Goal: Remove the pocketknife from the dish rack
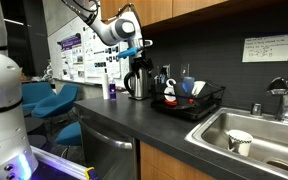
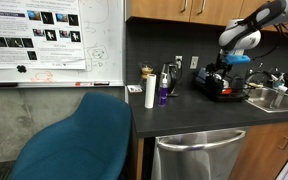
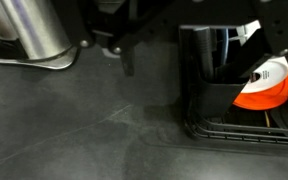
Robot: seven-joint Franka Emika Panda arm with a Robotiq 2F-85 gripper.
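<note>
Next, I close my gripper on the pocketknife's upper end (image 1: 162, 72) (image 3: 205, 46), where it stands in the black utensil cup at the kettle-side end of the dish rack.
The black wire dish rack (image 1: 196, 104) stands on the dark counter between a steel kettle and the sink; it also shows in an exterior view (image 2: 224, 90) and at the right of the wrist view (image 3: 234, 128). It holds a black utensil cup (image 3: 222, 95), an orange and white item (image 3: 268, 86) and blue dishes. I cannot make out the pocketknife in any view. My gripper (image 1: 137, 58) hangs above the counter at the rack's kettle-side end, also seen in an exterior view (image 2: 222, 68). In the wrist view the gripper (image 3: 199, 45) is open and empty, fingers (image 3: 127, 62) spread wide.
A steel kettle (image 1: 136, 83) stands right beside the rack, also in the wrist view (image 3: 29, 30). Bottles (image 2: 163, 90) stand further along the counter. The steel sink (image 1: 269, 150) holds a white cup (image 1: 239, 141). A blue chair (image 2: 79, 140) is in front of the counter.
</note>
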